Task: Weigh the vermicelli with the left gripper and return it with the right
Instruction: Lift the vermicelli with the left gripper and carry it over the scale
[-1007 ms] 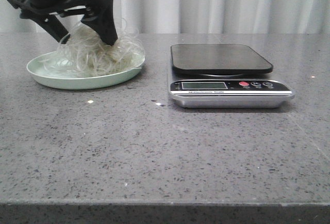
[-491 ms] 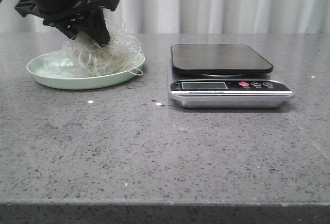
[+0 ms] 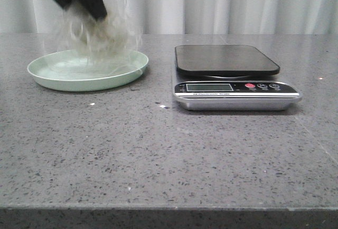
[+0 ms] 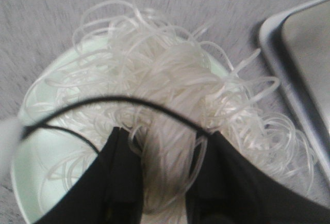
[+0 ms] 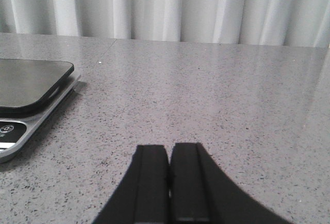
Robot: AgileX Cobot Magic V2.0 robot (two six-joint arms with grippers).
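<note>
Next, my left gripper lets go of the vermicelli on the middle of the scale's black platform (image 3: 228, 59).
The vermicelli (image 3: 103, 38), a fluffy whitish tangle of thin strands, hangs blurred just above the pale green plate (image 3: 58, 78) at the far left. My left gripper (image 3: 87, 5) is shut on the vermicelli (image 4: 170, 95); strands bunch between its black fingers (image 4: 121, 182), loose loops spread over the plate (image 4: 36, 167). The scale (image 3: 232, 73) with its black platform stands right of the plate; its edge (image 4: 304, 64) shows in the left wrist view. My right gripper (image 5: 169, 149) is shut with nothing in it, low over the table, right of the scale (image 5: 26, 95); it is outside the front view.
White curtains (image 3: 237, 2) close off the back of the grey speckled table (image 3: 158, 155). A few small white crumbs (image 3: 162, 106) lie on the table between plate and scale.
My left gripper closed on the vermicelli and rose, lifting the tangle off the plate. The scale and plate stayed put.
</note>
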